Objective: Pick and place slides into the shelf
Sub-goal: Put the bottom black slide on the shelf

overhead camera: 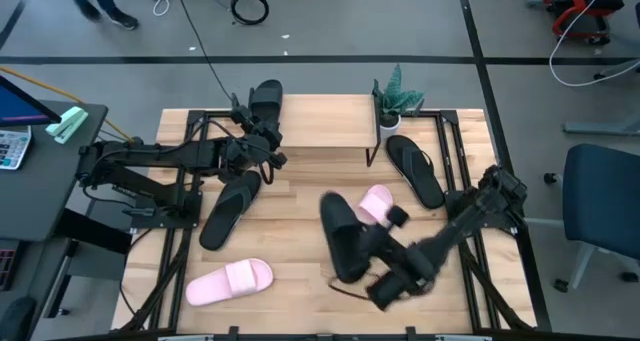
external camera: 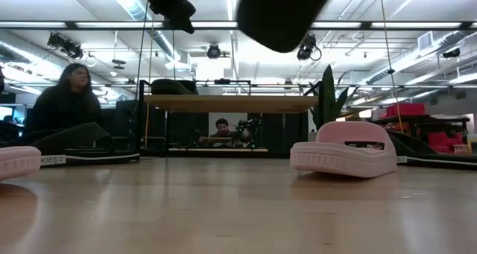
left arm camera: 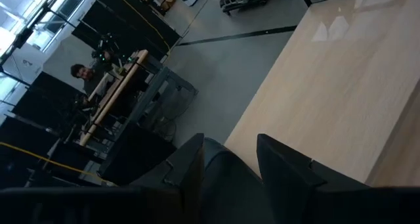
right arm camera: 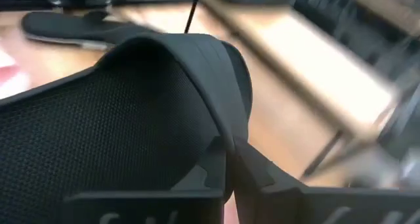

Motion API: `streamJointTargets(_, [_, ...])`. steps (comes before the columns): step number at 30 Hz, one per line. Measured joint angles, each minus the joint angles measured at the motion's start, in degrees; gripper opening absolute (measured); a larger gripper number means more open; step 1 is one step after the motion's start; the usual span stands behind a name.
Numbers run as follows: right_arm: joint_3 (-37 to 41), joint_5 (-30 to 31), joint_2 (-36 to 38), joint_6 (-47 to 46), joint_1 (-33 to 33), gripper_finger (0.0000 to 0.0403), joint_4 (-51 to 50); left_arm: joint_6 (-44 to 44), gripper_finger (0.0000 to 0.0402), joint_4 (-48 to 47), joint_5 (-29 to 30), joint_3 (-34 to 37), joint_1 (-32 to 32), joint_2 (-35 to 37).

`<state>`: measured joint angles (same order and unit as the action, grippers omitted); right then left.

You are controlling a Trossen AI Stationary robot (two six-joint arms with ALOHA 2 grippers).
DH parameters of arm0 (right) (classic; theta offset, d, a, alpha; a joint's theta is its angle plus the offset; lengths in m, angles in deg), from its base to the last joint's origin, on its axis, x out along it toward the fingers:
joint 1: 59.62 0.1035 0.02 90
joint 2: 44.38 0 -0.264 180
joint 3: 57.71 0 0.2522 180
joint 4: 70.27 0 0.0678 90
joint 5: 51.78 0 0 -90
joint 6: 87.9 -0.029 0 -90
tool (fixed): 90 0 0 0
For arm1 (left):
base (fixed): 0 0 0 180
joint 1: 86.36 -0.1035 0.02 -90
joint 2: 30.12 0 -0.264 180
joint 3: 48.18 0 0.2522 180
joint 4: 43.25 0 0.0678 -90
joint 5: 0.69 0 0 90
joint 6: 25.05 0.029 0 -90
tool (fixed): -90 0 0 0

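Note:
My right gripper will let go of the black wide-band slide on the shelf (overhead camera: pixel 303 110) (right arm camera: pixel 283 28) close beside the other black slide. The held slide is now over the table's middle.
My right gripper (right arm camera: pixel 231 159) is shut on a black wide-band slide (overhead camera: pixel 345 236), which is up in the air over the table's middle and shows at the top of the low view (external camera: pixel 283 12). Another black slide (overhead camera: pixel 266 101) lies on the left end of the shelf (overhead camera: pixel 325 121). My left gripper (left arm camera: pixel 230 168) hovers at that slide's near end with its fingers apart. On the table lie two pink slides (overhead camera: pixel 375 203) (overhead camera: pixel 228 281) and two black flip-flops (overhead camera: pixel 230 206) (overhead camera: pixel 415 171). My right gripper pinches the edge of the slide's wide band (right arm camera: pixel 223 129) between its two fingers. It comes in slanting from the table's near right side. The slide is lifted clear of the table and tilted. My left gripper shows a dark shape (left arm camera: pixel 226 181) between its fingers; whether they touch it I cannot tell.
A small potted plant (overhead camera: pixel 395 96) stands at the shelf's right end. Black metal frames (overhead camera: pixel 175 211) run along both sides of the table. Beyond the table a person (external camera: pixel 67 105) sits. Bare wood lies at the table's near middle (overhead camera: pixel 300 301).

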<state>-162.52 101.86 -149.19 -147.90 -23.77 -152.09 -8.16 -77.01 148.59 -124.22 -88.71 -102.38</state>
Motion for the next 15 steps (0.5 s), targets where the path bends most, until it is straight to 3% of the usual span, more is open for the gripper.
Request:
streamJointTargets(4, [-0.3, 0.4, 0.0, 22.0, -8.4, 0.0009, 8.8, 5.1, 0.0132, 0.3, 0.0, 0.0, 0.9, 0.0])
streamJointTargets(9, [-0.3, 0.0, 0.0, 39.6, -19.5, 0.0009, 16.5, 8.2, 0.0122, 1.2, -0.1, -0.8, 2.6, 3.1])
streamJointTargets(15, [-0.3, -3.9, 0.0, 62.3, -32.1, 0.0009, 33.4, 8.4, 0.0123, 1.5, 0.0, -6.7, 2.6, 7.7])
